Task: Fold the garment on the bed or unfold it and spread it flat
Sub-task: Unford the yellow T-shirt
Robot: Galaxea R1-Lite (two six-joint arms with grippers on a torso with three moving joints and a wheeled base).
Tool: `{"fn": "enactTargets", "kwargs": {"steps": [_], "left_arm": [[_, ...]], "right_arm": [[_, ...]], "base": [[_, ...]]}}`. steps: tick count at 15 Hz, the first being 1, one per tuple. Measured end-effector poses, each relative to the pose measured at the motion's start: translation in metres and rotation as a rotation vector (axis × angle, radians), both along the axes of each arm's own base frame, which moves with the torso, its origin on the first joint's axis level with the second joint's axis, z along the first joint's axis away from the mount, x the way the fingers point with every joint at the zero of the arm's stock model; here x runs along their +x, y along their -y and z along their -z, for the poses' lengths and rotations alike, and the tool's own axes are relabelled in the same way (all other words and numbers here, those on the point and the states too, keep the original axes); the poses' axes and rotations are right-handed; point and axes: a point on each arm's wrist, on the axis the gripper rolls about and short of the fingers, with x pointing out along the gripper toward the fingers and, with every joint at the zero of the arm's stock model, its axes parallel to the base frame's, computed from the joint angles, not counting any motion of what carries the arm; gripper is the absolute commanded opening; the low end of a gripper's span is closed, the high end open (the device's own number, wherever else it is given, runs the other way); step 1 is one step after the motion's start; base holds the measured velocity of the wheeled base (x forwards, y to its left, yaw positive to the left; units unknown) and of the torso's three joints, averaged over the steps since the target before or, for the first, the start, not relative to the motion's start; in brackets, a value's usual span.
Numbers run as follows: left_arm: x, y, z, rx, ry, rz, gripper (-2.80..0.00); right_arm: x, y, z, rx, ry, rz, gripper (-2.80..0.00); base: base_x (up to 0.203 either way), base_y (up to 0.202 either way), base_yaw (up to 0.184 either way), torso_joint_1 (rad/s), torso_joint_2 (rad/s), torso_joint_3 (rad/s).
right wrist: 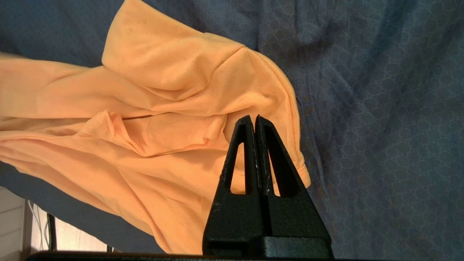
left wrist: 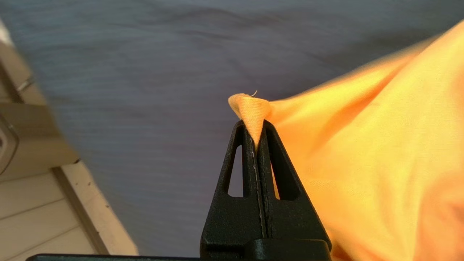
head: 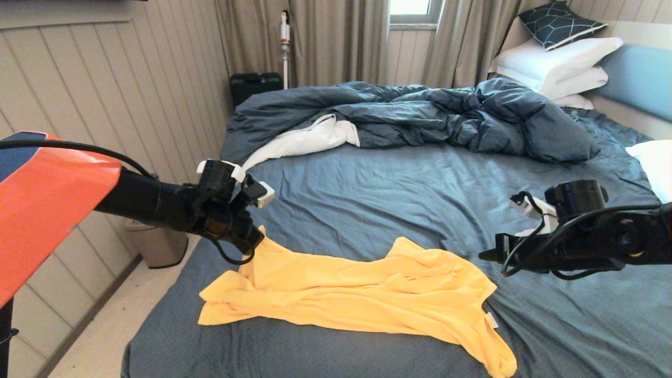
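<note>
The yellow T-shirt's corner, now held a little above the sheet, will be released by my left gripper on the bare sheet [head: 242,227] [left wrist: 208,130] toward the bin.
The yellow T-shirt [head: 362,294] lies crumpled across the near part of the bed [head: 399,194], with its white neck tag [head: 491,319] at the right edge. My left gripper [head: 256,237] is shut on a corner of the shirt [left wrist: 252,108] and holds it a little above the sheet at the shirt's left end. My right gripper [head: 485,255] hovers just right of the shirt, shut and empty. In the right wrist view its tips [right wrist: 253,121] sit above the shoulder end of the shirt's body [right wrist: 174,119] without gripping it.
A rumpled dark blue duvet [head: 420,115] with white underside fills the far half of the bed. White pillows [head: 562,63] lean on the light blue headboard [head: 640,79]. A bin [head: 155,241] stands on the floor beside the bed's left edge.
</note>
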Motion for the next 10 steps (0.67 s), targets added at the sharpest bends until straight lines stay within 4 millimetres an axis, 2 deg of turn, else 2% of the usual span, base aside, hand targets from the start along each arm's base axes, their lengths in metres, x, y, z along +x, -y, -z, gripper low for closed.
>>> {"fn": "enactTargets", "kwargs": {"steps": [10], "left_arm": [[0.065, -0.039, 0.020, -0.006, 0.053, -0.126, -2.80]], "right_arm": [[0.002, 0.000, 0.003, -0.001, -0.004, 0.001, -2.80]], "base": [[0.000, 0.000, 0.000, 0.000, 0.00, 0.000]]}}
